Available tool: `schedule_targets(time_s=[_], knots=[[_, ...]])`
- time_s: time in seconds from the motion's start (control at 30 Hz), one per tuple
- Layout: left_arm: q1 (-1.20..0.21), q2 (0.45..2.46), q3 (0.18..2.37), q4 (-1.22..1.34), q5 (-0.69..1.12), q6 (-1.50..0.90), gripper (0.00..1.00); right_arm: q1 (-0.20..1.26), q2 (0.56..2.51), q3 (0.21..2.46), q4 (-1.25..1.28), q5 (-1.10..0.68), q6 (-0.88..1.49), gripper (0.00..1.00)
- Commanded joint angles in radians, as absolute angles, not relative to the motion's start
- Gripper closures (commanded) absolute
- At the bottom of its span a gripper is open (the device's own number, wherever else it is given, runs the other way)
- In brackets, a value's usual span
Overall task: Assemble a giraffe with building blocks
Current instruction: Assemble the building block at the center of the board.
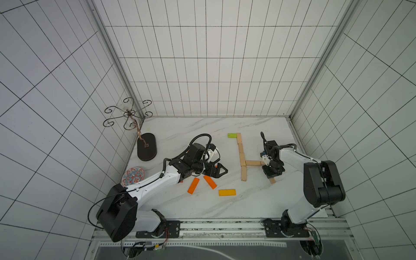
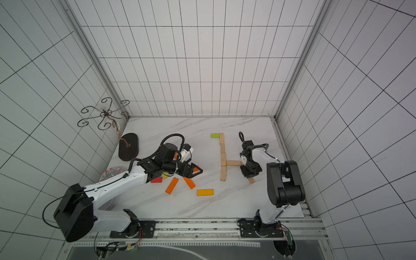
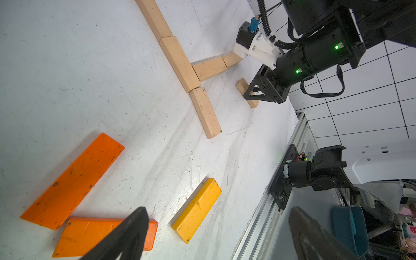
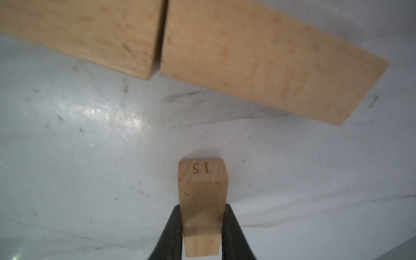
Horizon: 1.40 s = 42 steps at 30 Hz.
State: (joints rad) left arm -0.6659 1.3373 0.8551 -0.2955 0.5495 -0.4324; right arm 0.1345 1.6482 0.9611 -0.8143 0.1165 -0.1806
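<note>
The robot's right gripper should set the pale wood block down on the table (image 1: 272, 171) (image 4: 278, 168) against the front of the side branch's end block.
Several pale wood building blocks (image 1: 241, 155) lie end to end in a long line, with a short side branch (image 1: 253, 162) and a lime green block (image 1: 232, 135) at the far end. My right gripper (image 4: 202, 209) is shut on a pale wood block (image 4: 202, 193) marked 15, just off the branch's end and low over the table; the block's end (image 1: 272, 180) shows below the fingers. My left gripper (image 3: 218, 210) is open and holds nothing, above two orange blocks (image 1: 193, 185) (image 1: 210, 182) and near a yellow block (image 1: 227, 192). A red block (image 2: 157, 179) peeks out under the left arm.
A dark oval stand base (image 1: 146, 146) with curled wire hooks (image 1: 128, 113) stands at the back left. A round patterned plate (image 1: 133, 176) lies by the left wall. The arm rail (image 1: 225, 225) runs along the table's front edge, and tiled walls close the other three sides.
</note>
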Motion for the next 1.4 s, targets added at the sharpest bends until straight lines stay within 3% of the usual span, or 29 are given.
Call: schedule_targets(time_s=[0.0,1.07,1.37], knots=[[-0.667,1.340,0.868,-0.285,0.547,-0.420,0.03,0.103,1.665,1.054,-0.844,0.116,-0.158,0.84],[-0.666,1.344,0.861,-0.288,0.532,-0.419,0.03,0.043,1.726,1.121,-0.808,0.123,-0.089,0.81],[-0.666,1.346,0.861,-0.288,0.532,-0.417,0.03,0.038,1.730,1.110,-0.804,0.122,-0.094,0.76]])
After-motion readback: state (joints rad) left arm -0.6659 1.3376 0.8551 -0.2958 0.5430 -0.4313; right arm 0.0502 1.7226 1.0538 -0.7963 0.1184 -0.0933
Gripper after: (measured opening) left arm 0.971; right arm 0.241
